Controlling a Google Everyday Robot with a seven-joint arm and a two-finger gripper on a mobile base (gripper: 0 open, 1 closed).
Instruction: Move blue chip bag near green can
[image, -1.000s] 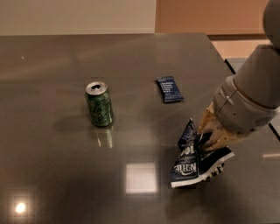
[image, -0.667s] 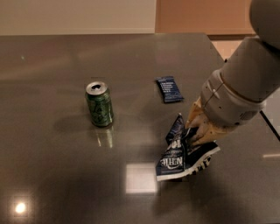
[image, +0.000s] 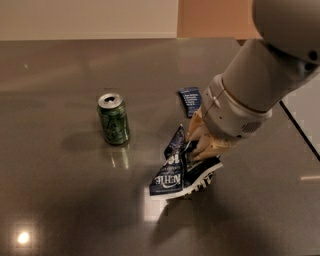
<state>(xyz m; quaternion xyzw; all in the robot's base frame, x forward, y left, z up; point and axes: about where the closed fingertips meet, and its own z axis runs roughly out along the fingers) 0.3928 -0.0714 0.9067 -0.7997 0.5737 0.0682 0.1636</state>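
The robot's gripper will release the blue chip bag, now held near the table's middle, on the table (image: 142, 144), close against the arm-facing side of the green can.
The blue chip bag (image: 180, 170) is a crumpled navy bag with white lettering, held just right of the table's middle. My gripper (image: 199, 146) is shut on its upper right part, with the grey arm reaching in from the upper right. The green can (image: 113, 119) stands upright on the table, to the left of the bag and a little farther back, with a clear gap between them.
A small flat dark blue packet (image: 190, 100) lies behind the gripper, partly hidden by the arm. The dark glossy table (image: 60, 200) ends at an edge on the right (image: 300, 125). Light glare spots show on the near tabletop.
My gripper has carried the blue chip bag leftward across the table, closer to the green can. The can and the small packet have not moved.
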